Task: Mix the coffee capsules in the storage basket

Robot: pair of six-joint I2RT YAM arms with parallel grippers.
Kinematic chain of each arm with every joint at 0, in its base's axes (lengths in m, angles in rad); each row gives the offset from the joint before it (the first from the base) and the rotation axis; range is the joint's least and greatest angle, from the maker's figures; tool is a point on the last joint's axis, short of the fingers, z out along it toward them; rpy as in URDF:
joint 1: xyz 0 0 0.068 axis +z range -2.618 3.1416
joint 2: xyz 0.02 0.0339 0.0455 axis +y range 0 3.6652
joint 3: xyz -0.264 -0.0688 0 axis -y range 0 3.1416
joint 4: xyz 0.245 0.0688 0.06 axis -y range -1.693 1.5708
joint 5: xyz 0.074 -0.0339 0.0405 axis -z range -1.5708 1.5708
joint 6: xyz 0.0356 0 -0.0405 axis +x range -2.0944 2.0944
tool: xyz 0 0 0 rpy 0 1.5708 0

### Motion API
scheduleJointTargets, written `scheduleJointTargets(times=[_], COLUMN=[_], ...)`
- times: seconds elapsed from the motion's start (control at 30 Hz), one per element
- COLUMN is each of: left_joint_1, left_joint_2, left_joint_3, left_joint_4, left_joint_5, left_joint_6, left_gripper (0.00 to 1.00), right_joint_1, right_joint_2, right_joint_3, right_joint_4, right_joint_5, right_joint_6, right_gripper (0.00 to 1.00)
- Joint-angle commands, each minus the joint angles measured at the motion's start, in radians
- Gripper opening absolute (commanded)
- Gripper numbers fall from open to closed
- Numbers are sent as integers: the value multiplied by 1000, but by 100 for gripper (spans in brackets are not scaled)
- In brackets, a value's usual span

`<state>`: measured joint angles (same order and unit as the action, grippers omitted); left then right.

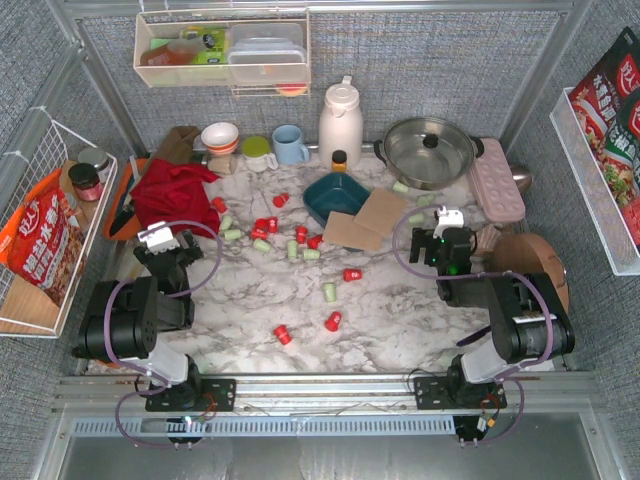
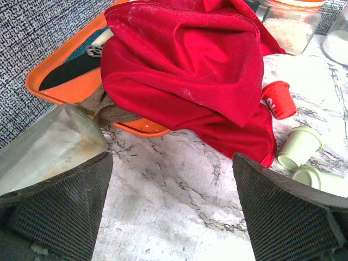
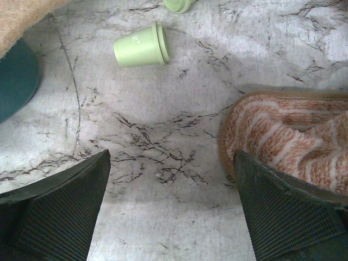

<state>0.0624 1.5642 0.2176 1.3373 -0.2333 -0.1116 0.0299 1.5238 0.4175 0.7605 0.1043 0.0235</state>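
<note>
I grab the cardboard piece's edge (image 1: pixel 395 215) (image 3: pixel 23 31) nearest the green capsules with my right gripper next, as that piece partly covers the storage basket.
Red and mint-green coffee capsules lie scattered over the marble table, among them a red one (image 1: pixel 333 321) and a green one (image 1: pixel 329 292). The dark teal storage basket (image 1: pixel 335 200) sits at the back centre with no capsule visible in it. My left gripper (image 1: pixel 163 240) (image 2: pixel 173 206) hovers open over bare marble just short of a red cloth (image 2: pixel 190 70), with a red capsule (image 2: pixel 279 99) and a green one (image 2: pixel 300 147) to its right. My right gripper (image 1: pixel 445 228) (image 3: pixel 173 206) is open too. A green capsule (image 3: pixel 141 46) lies ahead of it and the basket's edge (image 3: pixel 16 76) shows at left.
An orange tray (image 2: pixel 60 70) lies under the cloth. Cardboard pieces (image 1: pixel 365 220) rest against the basket. A striped knit piece (image 3: pixel 288 136) sits by my right finger. At the back stand a pot (image 1: pixel 430 150), a white thermos (image 1: pixel 340 120) and a light-blue mug (image 1: pixel 290 145).
</note>
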Motion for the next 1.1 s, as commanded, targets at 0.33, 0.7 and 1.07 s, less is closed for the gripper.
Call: scheduleJointTargets(times=[0.33,0.7,1.07], left_joint_1=[1,1,1], left_joint_2=[3,4,-1], left_joint_3=[0,1,2], left_joint_4=[33,33,29], left_joint_5=[6,5,28], left_joint_6=[1,1,12], left_gripper=[99,99,99], right_joint_1=[-6,0,38], right_joint_2=[-3,-3,-190], right_joint_3=[2,-2,124], right_joint_4=[22,28,-362], right_joint_5=[1,15,207], right_joint_6=[9,5,101], right_gripper=[99,99,99])
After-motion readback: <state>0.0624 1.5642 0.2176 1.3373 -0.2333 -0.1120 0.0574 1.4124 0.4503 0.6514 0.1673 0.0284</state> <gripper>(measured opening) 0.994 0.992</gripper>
